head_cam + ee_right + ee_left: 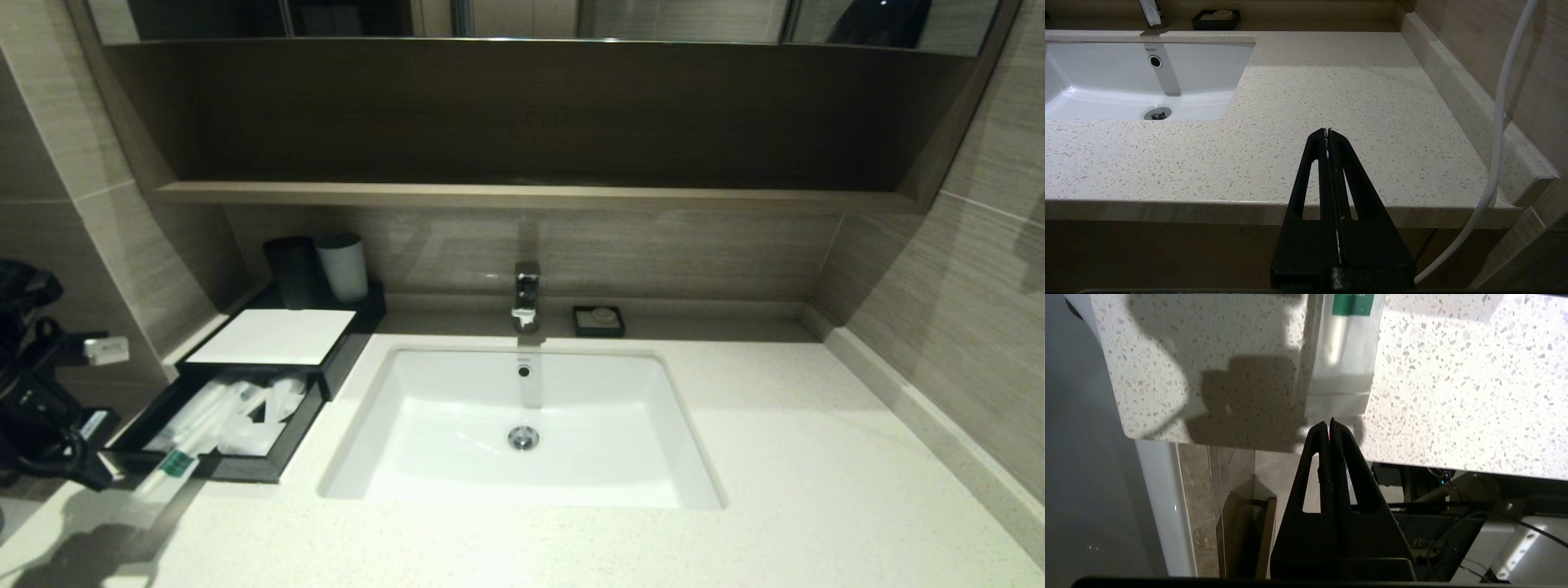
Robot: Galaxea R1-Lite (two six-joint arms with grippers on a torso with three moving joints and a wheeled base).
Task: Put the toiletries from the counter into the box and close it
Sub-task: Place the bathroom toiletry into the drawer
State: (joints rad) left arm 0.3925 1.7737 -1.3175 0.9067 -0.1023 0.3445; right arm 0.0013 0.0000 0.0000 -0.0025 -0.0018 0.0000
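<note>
Next, I open my left gripper, which is shut at the flat end of the wrapper across the front side of the drawer, and grip near its green label (177,464).
The black box (273,335) with a white top panel stands at the counter's (816,457) back left, and its drawer (282,445) is pulled out. Wrapped toiletries (237,412) lie in the drawer. The one with the green label (175,465) sticks out over the drawer's front wall onto the counter; it also shows in the left wrist view (1343,355). My left gripper (1329,424) is shut, its tips above that wrapper's near end, not touching it. My right gripper (1327,131) is shut and empty over the counter's front edge, right of the sink.
The white sink (522,425) with its tap (526,294) sits mid-counter. A black cup (290,269) and a white cup (343,265) stand on the back of the box. A small black soap dish (598,320) is by the tap. A white cable (1498,122) hangs beside the right arm.
</note>
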